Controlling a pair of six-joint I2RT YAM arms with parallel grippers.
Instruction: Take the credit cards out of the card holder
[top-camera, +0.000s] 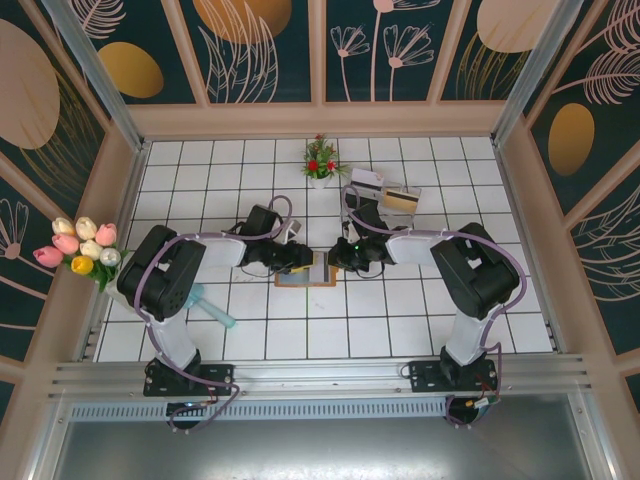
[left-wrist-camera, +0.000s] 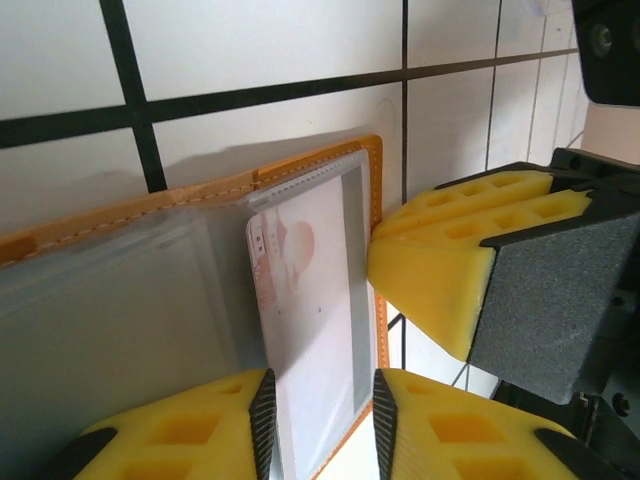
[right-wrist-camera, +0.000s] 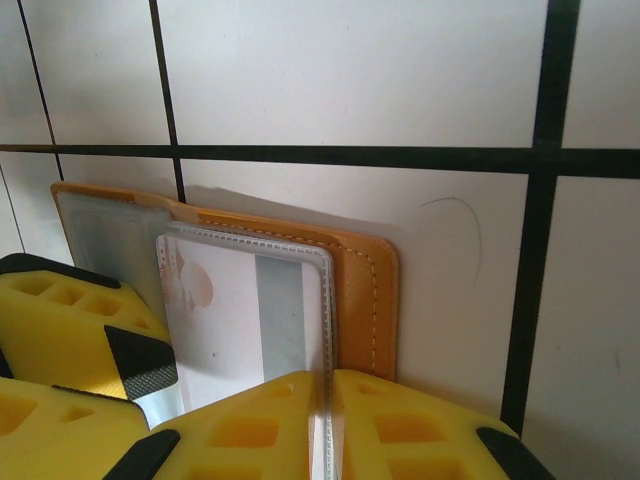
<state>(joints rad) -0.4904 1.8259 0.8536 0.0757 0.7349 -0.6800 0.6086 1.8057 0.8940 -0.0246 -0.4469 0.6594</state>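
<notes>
I should shift my left gripper, which straddles the card's front, and pinch that protruding edge (left-wrist-camera: 263, 315), since the white card sticks only slightly past its sleeve's opening.
The orange-brown card holder (top-camera: 305, 272) lies open on the white tiles between my two grippers. One of its clear inner sleeves holds a white card (right-wrist-camera: 215, 310) with a grey stripe. My right gripper (right-wrist-camera: 328, 400) is shut on that sleeve's stitched edge, beside the leather flap (right-wrist-camera: 360, 290). My left gripper (left-wrist-camera: 320, 400) is open, its pads on either side of the sleeve and the white card (left-wrist-camera: 310, 300). The right gripper's fingers (left-wrist-camera: 450, 270) stand close beside it. A teal-green long-handled tool (top-camera: 212, 308) lies on the tiles by the left arm, partly under it.
A small flower pot (top-camera: 320, 160) stands at the back centre. An orange-tan card (top-camera: 400, 198) and a white card with a dark stripe (top-camera: 367, 180) rest at the back right. A tulip bunch (top-camera: 80, 245) hangs at the left wall. Wooden walls ring the floor.
</notes>
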